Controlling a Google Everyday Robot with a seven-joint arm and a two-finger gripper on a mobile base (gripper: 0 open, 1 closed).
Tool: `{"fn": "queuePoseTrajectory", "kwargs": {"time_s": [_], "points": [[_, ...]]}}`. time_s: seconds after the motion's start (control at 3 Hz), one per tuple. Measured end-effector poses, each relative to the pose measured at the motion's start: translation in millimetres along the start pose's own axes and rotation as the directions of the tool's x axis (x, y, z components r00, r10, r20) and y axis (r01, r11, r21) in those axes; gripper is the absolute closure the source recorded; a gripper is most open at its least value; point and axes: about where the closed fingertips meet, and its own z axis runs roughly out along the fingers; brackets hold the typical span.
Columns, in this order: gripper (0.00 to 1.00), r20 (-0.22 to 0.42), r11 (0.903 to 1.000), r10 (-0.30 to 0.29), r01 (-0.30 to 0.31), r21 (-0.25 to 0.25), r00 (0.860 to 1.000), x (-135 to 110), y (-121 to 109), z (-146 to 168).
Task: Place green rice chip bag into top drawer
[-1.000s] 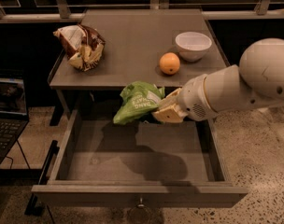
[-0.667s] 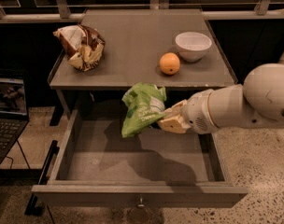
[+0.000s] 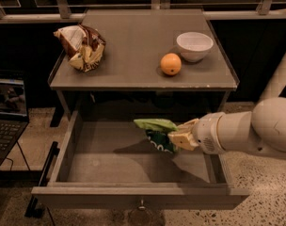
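My gripper is going to let go of the green rice chip bag, now hanging inside the open top drawer, on the drawer's grey bottom [image 3: 170, 139], lined up with the orange above.
The green rice chip bag [image 3: 156, 133] hangs crumpled inside the open top drawer [image 3: 110, 161], just above its grey bottom at the right of centre. My gripper [image 3: 177, 138] reaches in from the right on a thick white arm and is shut on the bag's right side, tan fingers [image 3: 183, 139] pinching it. The drawer is pulled fully out, with a small metal pull [image 3: 142, 204] at its front.
On the tabletop [image 3: 133, 46] above lie a brown-and-white snack bag [image 3: 80, 46] at left, an orange [image 3: 170, 63] and a white bowl [image 3: 194, 45] at right. A laptop [image 3: 6, 112] sits at far left. A rail runs behind the table.
My gripper has carried the green bag down and to the right, from above the drawer's back edge into the drawer. The arm has dropped lower.
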Motion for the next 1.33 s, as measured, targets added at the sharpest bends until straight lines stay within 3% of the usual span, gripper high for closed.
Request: {"fn": "queuePoseTrajectory", "kwargs": {"time_s": [0.67,1.0,1.33], "points": [[1.0,0.025,0.9904,0.131,-0.132,0.043,0.991,53,-24,9],[1.0,0.025,0.9865,0.15,-0.151,0.063,0.988,65,-37,12],[0.82,0.025,0.9863,0.151,-0.152,0.063,0.988,65,-37,12]]}}
